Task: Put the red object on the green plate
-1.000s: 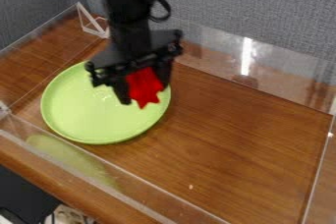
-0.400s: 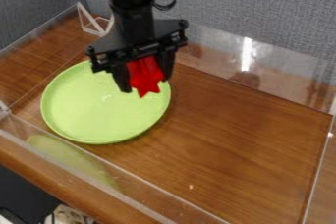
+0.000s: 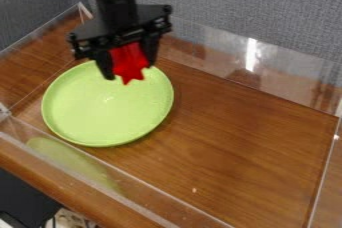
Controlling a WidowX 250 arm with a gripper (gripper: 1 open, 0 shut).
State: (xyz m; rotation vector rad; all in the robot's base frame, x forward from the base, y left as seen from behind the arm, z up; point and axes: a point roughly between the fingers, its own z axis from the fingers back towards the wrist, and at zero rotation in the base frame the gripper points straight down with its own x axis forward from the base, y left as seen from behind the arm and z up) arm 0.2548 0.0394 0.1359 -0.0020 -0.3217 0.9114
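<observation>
The red object will go down on the middle of the green plate (image 3: 106, 112) from my gripper.
A lime-green round plate (image 3: 94, 112) lies on the wooden table at the left. Above its far edge hangs the black arm, its gripper (image 3: 127, 64) pointing steeply down and shut on the red object (image 3: 130, 65). That bright red piece dangles between the black fingers, clear of the plate surface, its upper part hidden by the jaws.
Clear acrylic walls (image 3: 254, 57) enclose the wooden table (image 3: 241, 142) on all sides. A clear corner piece with white edges stands at the back left corner behind the arm. Grey fabric panels form the backdrop.
The arm has carried the red object leftward and upward in the picture, from the plate's right rim to above its far edge. The grip stays the same.
</observation>
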